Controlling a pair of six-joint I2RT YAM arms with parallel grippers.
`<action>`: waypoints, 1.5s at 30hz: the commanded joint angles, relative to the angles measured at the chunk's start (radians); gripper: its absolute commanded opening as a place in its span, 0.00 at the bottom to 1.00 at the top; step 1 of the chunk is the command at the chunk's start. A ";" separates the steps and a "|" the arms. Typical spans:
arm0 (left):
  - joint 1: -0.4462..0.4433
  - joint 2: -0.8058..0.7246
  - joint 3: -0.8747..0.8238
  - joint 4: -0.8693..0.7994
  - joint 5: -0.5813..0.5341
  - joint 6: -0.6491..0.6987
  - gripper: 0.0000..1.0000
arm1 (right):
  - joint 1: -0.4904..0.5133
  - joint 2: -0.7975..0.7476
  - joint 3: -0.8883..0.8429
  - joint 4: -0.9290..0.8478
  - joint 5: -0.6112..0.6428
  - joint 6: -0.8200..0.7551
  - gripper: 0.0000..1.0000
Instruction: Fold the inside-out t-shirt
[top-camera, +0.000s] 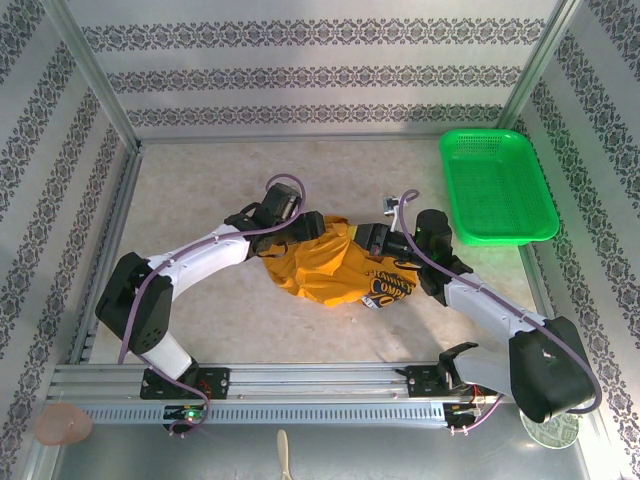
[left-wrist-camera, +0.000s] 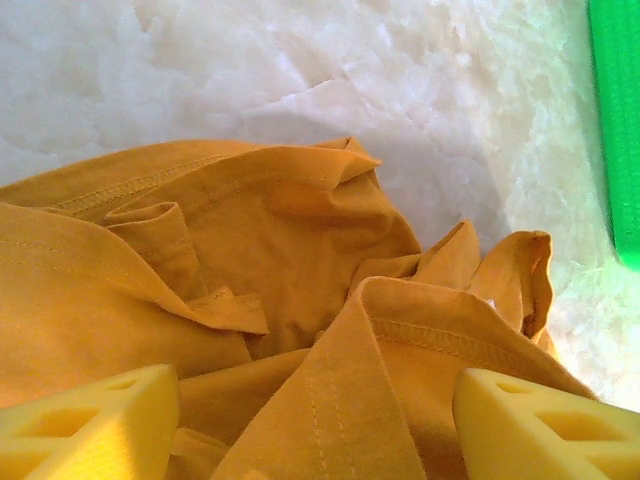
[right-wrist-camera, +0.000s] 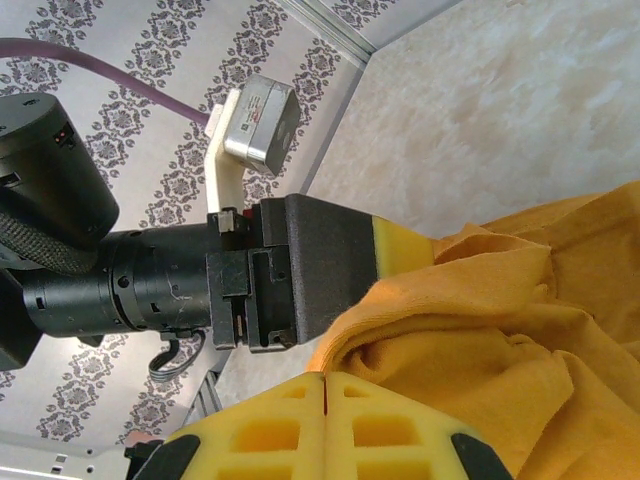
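The t-shirt's fold meets only the ends of the right gripper's closed fingers, so next the right gripper opens and grasps the edge (right-wrist-camera: 455, 248) that the left gripper lifts.
The mustard-orange inside-out t-shirt (top-camera: 320, 265) lies bunched mid-table, with its dark lettered print (top-camera: 385, 285) at its right end. My left gripper (top-camera: 308, 228) is over the shirt's upper middle. In the left wrist view it (left-wrist-camera: 315, 430) stands open, its yellow fingers (left-wrist-camera: 90, 420) wide apart over crumpled folds and a stitched hem (left-wrist-camera: 430, 335). My right gripper (top-camera: 372, 240) sits at the shirt's upper right. In the right wrist view it (right-wrist-camera: 326, 378) is shut, pads together, a fold of shirt (right-wrist-camera: 520, 330) meeting its tips. The left gripper's finger (right-wrist-camera: 400, 250) shows just behind that fold.
A green plastic basket (top-camera: 497, 185) stands at the back right, its edge also in the left wrist view (left-wrist-camera: 615, 130). Patterned walls enclose the pale table (top-camera: 200, 190). A metal rail (top-camera: 300, 385) runs along the near edge.
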 joint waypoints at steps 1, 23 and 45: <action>-0.012 -0.004 0.020 0.024 -0.001 -0.008 0.71 | 0.012 0.000 -0.004 0.042 0.004 0.002 0.00; -0.013 -0.075 0.026 -0.055 -0.101 0.058 0.10 | 0.008 0.050 -0.009 0.036 0.036 -0.020 0.00; 0.005 -0.367 -0.200 0.490 0.199 -0.018 0.00 | 0.135 -0.188 0.160 -0.544 0.442 -0.291 0.68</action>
